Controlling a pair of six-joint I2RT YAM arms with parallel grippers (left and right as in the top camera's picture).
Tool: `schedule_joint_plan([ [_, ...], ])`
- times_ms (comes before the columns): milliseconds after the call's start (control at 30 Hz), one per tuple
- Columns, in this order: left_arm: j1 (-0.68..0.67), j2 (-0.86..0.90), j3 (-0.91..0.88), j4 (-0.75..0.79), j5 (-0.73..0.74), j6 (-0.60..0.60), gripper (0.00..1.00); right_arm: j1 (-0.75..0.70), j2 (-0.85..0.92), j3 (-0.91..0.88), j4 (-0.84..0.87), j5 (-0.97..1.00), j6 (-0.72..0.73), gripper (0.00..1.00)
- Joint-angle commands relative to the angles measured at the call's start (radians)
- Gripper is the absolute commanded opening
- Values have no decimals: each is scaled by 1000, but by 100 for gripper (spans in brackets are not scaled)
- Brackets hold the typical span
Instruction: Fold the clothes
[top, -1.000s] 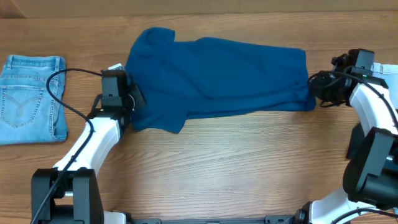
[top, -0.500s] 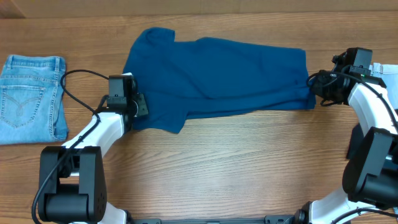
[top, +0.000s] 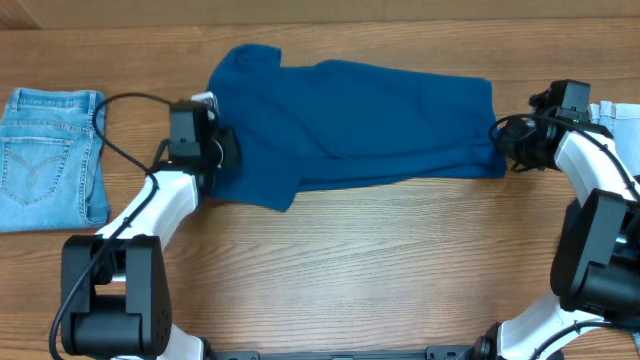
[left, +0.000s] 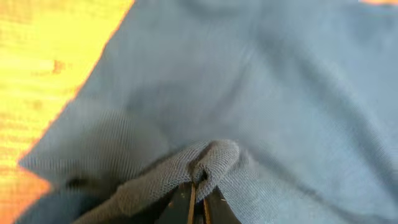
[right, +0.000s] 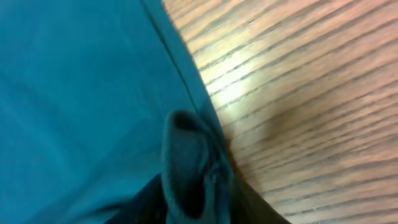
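The shirt's near edge sags in a flap while my left gripper pinches an inner fold, so I need to open it, take the shirt's outer end (top: 215, 188) and pull the edge straight.
The clothes, a deep blue jersey shirt (top: 360, 120), lie spread and wrinkled across the middle of the wooden table. My left gripper (top: 222, 150) is at the shirt's left edge. In the left wrist view the left gripper (left: 199, 190) is shut on a pinched ridge of the blue cloth (left: 261, 81). My right gripper (top: 503, 140) is at the shirt's right edge. In the right wrist view the right gripper (right: 199, 186) has its fingers apart, and an upright fold of the cloth (right: 74, 81) stands loosely between them.
Folded light-blue denim jeans (top: 50, 155) lie at the far left of the table (top: 350, 270). A white object (top: 612, 112) shows at the right edge behind the right arm. Bare wood runs along the front, between the two arm bases.
The left gripper moved a little toward the far side along the shirt's left edge and closed on the cloth. The right gripper's fingers parted around its fold.
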Motion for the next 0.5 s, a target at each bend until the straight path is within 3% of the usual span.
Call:
schedule_joint_plan([
  [0,14,2,52,30,-51,-11,4,1,0,19,34,4,2,47],
  [33,20,2,52,31,-78,-26,6,1,0,19,35,4,2,47],
  [100,32,7,52,25,-89,-26,37,1,0,19,27,4,2,53],
  [133,32,9,52,18,-88,-26,42,1,0,19,22,1,2,53],
  [167,32,9,52,6,-73,-26,55,1,0,19,12,-26,-3,51],
  [200,32,9,52,3,-45,-25,58,1,-1,20,3,-35,-3,50],
  [267,32,8,53,3,15,-24,55,1,-18,27,-39,-49,-6,50],
  [300,32,3,55,-2,76,-16,35,1,-33,40,-80,-49,-8,50],
  [400,-7,-53,84,-115,230,39,4,13,-115,88,-232,-92,-85,45],
  [467,-92,-100,86,-254,170,115,6,63,-151,88,-305,-139,-182,46],
])
